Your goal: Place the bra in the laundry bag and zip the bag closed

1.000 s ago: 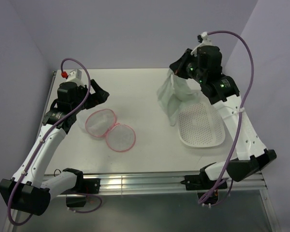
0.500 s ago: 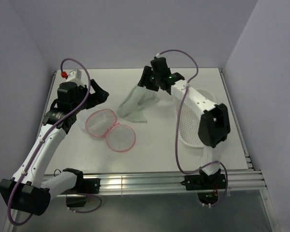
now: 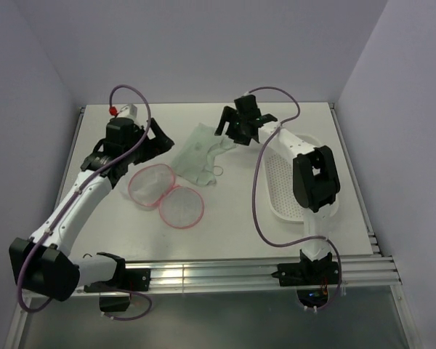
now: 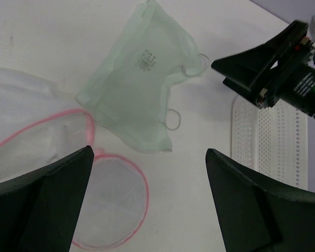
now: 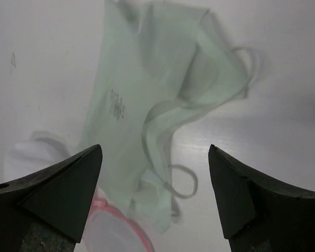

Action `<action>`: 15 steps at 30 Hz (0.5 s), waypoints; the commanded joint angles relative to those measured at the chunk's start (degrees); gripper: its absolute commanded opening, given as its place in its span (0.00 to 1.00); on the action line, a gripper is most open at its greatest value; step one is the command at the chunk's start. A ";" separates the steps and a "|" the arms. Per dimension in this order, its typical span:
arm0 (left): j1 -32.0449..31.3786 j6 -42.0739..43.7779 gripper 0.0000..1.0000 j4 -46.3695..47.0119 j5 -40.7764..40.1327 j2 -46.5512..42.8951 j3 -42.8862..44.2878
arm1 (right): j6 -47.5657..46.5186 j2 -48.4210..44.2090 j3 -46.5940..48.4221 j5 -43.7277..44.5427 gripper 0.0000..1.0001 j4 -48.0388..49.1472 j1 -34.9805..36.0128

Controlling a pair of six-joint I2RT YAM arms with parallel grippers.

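The robot's right gripper will close on the bra's corner (image 3: 232, 145) (image 5: 240, 88) nearest the white basket, where the small strap loop sticks out.
The bra (image 3: 195, 153), pale mint and sheer, lies spread on the table just behind the laundry bag, nothing holding it. The laundry bag (image 3: 166, 196) lies unzipped as two round mesh discs with pink rims. My right gripper (image 3: 232, 125) hovers open above the bra's right edge; its wrist view shows the bra (image 5: 147, 105) and a strap loop between the spread fingers (image 5: 155, 149). My left gripper (image 3: 157, 141) is open just left of the bra. From its wrist camera, the gripper (image 4: 149, 151) has the bra (image 4: 139, 89) ahead and a bag disc (image 4: 110, 205) below.
A white perforated plastic basket (image 3: 309, 207) sits at the right of the table, under the right arm's forearm, and shows again as the basket (image 4: 273, 142) in the left wrist view. Purple cables loop over both arms. The table's near edge is a metal rail.
The right arm swung left from above the basket with the bra, opened its jaws and left the bra on the table by the bag. The left arm shifted right toward the bra.
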 commanded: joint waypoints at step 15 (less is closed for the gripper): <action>-8.64 -12.03 0.62 15.09 -5.53 30.70 14.64 | 5.15 5.79 1.44 1.53 0.76 5.69 -10.44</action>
